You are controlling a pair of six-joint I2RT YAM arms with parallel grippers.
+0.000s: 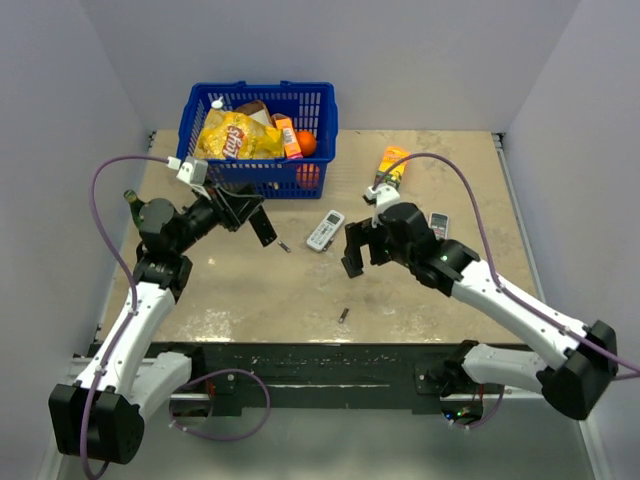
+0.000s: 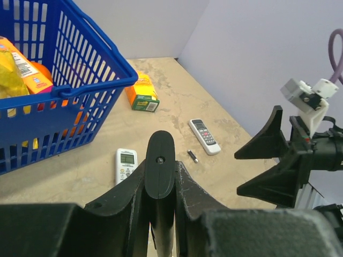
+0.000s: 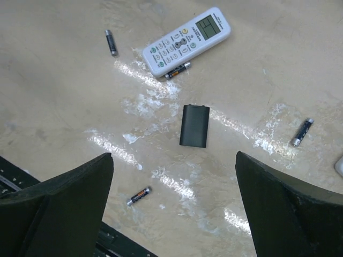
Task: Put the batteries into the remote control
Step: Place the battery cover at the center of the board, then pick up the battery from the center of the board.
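Next, my right gripper closes on the body of the loose battery [image 1: 285, 247] [image 3: 111, 43], which lies between my left gripper and the white remote that has a small screen.
My left gripper [image 1: 247, 213] is shut on the slim black remote control [image 1: 263, 226] and holds it above the table. In the left wrist view the remote's rounded end [image 2: 160, 159] sticks up between the fingers of the left gripper [image 2: 160, 179]. My right gripper [image 1: 354, 252] is open and empty, hovering over the table's middle, and its wrist view [image 3: 174, 160] looks down between the fingers. Several batteries lie loose on the table: one [image 3: 139, 196] near the front edge, one [image 3: 177, 70] against a white remote, one [image 3: 110, 42] and one [image 3: 302, 131]. A black battery cover [image 3: 194, 125] lies flat.
A white remote with a small screen [image 1: 325, 230] lies mid-table. A white remote with grey buttons [image 1: 439, 225] lies just behind my right arm. A blue basket [image 1: 262, 88] of groceries stands at the back left. An orange and green box [image 1: 392, 160] lies at the back right.
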